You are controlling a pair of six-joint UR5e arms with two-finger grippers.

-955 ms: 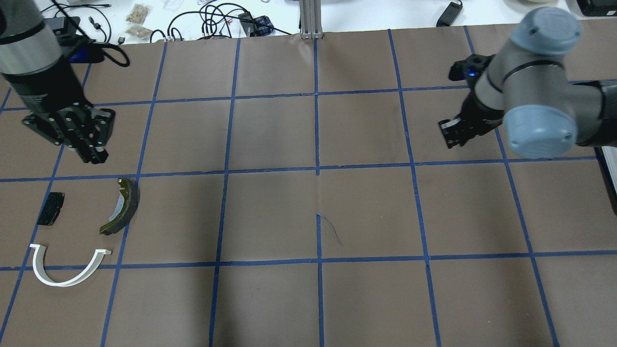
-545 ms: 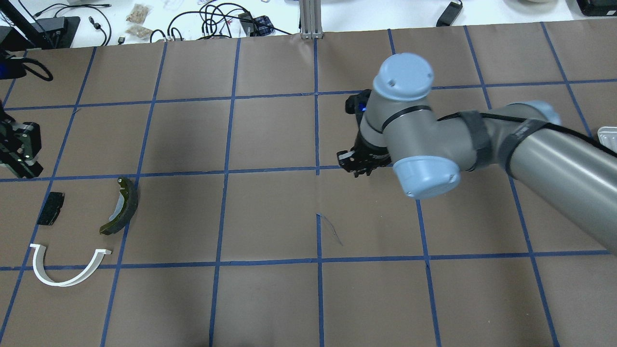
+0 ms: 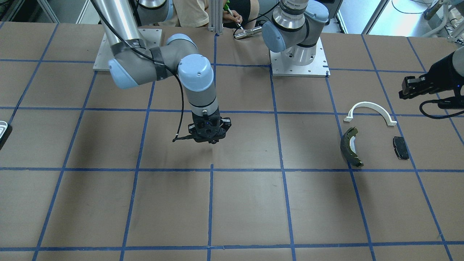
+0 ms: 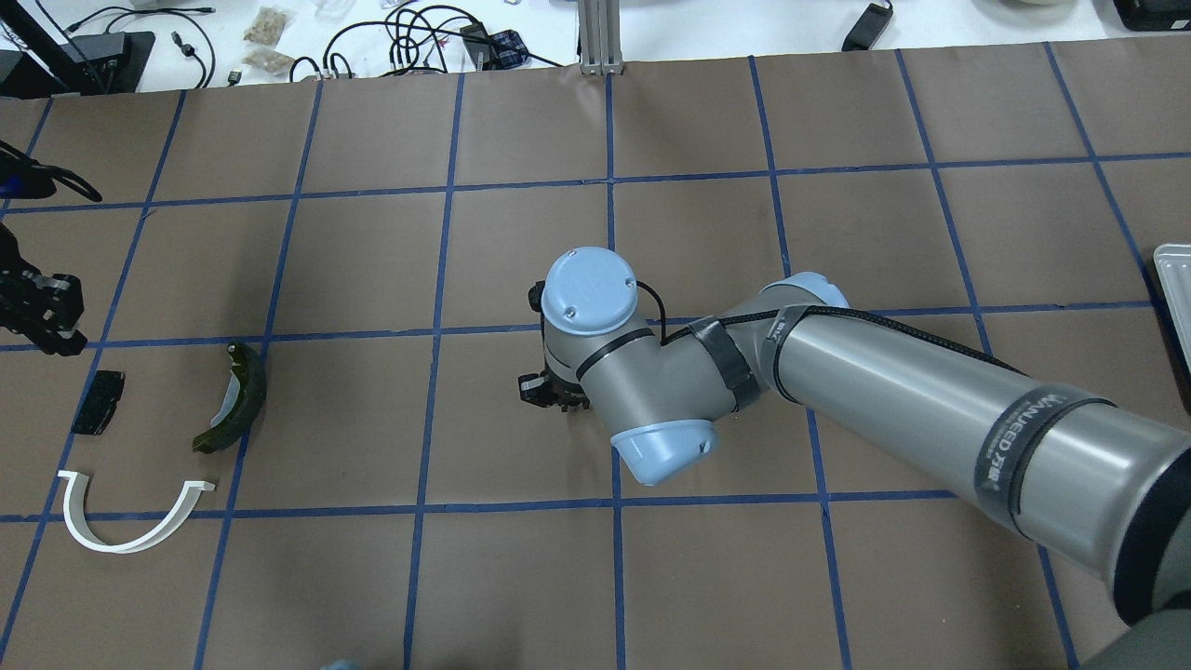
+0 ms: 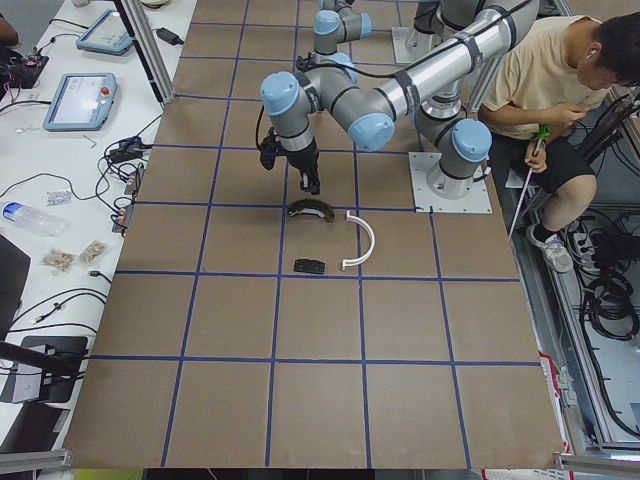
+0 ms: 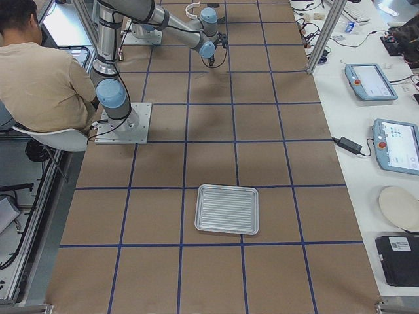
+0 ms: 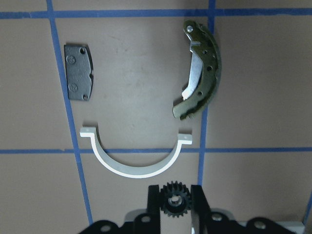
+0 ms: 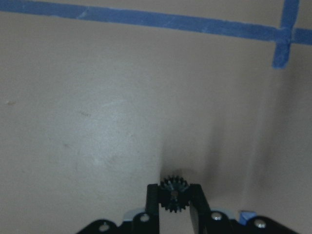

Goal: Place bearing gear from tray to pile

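Note:
Next, my left gripper lets go of the black bearing gear on the table (image 3: 376, 141) (image 7: 133, 87) between the brake shoe and the brake pad.
My right gripper (image 4: 551, 393) hangs over the middle of the table, also in the front view (image 3: 209, 139). In its wrist view it is shut on a small black bearing gear (image 8: 174, 193). My left gripper (image 4: 45, 316) is at the table's left edge, just behind the pile; its wrist view shows it shut on another black gear (image 7: 171, 200). The pile is a white arch (image 4: 130, 521), a dark-and-olive brake shoe (image 4: 237, 400) and a black brake pad (image 4: 97, 402). The tray (image 6: 228, 209) lies empty; only a corner (image 4: 1174, 270) shows overhead.
Brown paper with blue tape grid lines (image 4: 614, 419) covers the table. Cables and small items (image 4: 419, 37) lie beyond the far edge. A seated person (image 5: 560, 90) is behind the robot bases. An upright aluminium post (image 4: 600, 37) stands at the far edge.
My right arm has swung from the table's right side to the middle, towards the pile. My left gripper has moved left from behind the brake shoe to the left edge.

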